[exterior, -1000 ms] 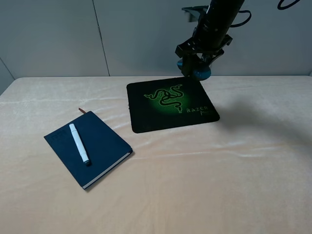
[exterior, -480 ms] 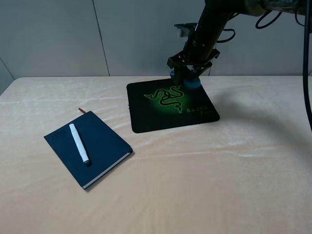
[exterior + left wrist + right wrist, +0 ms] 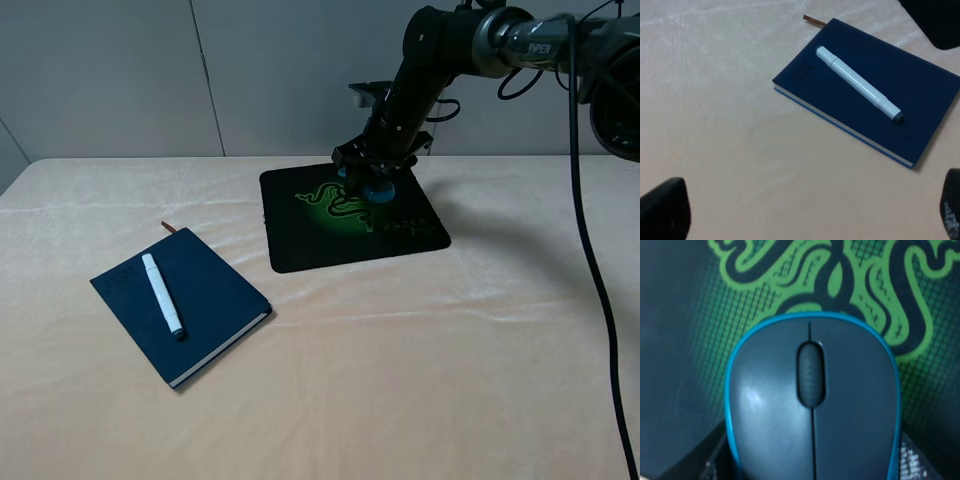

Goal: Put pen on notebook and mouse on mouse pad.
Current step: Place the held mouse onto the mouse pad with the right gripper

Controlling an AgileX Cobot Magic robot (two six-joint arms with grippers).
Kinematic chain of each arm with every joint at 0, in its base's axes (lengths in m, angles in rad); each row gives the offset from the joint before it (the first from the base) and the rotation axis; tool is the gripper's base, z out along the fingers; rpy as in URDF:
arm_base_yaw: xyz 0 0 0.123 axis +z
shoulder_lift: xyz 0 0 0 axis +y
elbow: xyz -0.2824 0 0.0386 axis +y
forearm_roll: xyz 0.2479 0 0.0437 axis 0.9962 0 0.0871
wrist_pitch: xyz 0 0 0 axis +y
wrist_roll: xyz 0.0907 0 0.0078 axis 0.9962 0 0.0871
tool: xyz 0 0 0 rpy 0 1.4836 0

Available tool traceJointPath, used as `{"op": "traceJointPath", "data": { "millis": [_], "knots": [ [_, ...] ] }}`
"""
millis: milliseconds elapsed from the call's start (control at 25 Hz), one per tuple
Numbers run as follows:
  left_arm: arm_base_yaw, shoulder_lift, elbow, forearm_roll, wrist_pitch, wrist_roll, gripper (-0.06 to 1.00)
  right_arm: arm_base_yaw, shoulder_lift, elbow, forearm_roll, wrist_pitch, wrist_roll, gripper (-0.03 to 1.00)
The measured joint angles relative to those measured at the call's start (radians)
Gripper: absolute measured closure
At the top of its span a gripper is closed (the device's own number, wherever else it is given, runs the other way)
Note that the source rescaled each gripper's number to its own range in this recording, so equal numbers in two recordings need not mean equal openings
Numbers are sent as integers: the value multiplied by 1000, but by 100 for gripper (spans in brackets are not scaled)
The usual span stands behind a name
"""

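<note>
Next, the right gripper releases the mouse on the near part of the mouse pad's green logo (image 3: 363, 202) (image 3: 830, 357).
The dark grey mouse (image 3: 378, 192) with blue sides is held in my right gripper (image 3: 370, 180), which is shut on it low over the green logo of the black mouse pad (image 3: 300, 245). In the right wrist view the mouse (image 3: 812, 405) fills the frame above the pad (image 3: 680, 340); whether they touch I cannot tell. The white pen (image 3: 163, 294) lies diagonally on the navy notebook (image 3: 215, 290) at the left. The left wrist view shows the pen (image 3: 857, 83) on the notebook (image 3: 920, 85), and my left gripper (image 3: 807, 212) open, apart from both.
A brown ribbon (image 3: 168, 228) pokes from the notebook's far corner. A black cable (image 3: 590, 260) hangs down at the right. The beige cloth-covered table (image 3: 400, 380) ends at a grey wall behind the pad.
My right arm has carried the mouse leftward and down, from the pad's far right corner to over the green logo. Pen and notebook have not moved.
</note>
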Motion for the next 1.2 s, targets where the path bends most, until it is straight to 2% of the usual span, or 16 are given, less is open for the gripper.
{"op": "traceJointPath", "data": {
  "millis": [440, 1000, 1040, 1080, 1120, 1160, 1200],
  "knots": [
    [0, 0, 0, 0, 0, 0, -6, 0, 80, -17, 2, -103, 0, 97],
    [0, 0, 0, 0, 0, 0, -6, 0, 101, -17, 2, -123, 18, 96],
    [0, 0, 0, 0, 0, 0, -6, 0, 101, -17, 3, -123, 25, 81],
    [0, 0, 0, 0, 0, 0, -6, 0, 101, -17, 3, -123, 31, 50],
    [0, 0, 0, 0, 0, 0, -6, 0, 101, -18, 5, -123, 37, 31],
    [0, 0, 0, 0, 0, 0, -6, 0, 101, -18, 8, -123, 46, 17],
    [0, 0, 0, 0, 0, 0, -6, 0, 101, -18, 10, -123, 53, 9]
  ]
}}
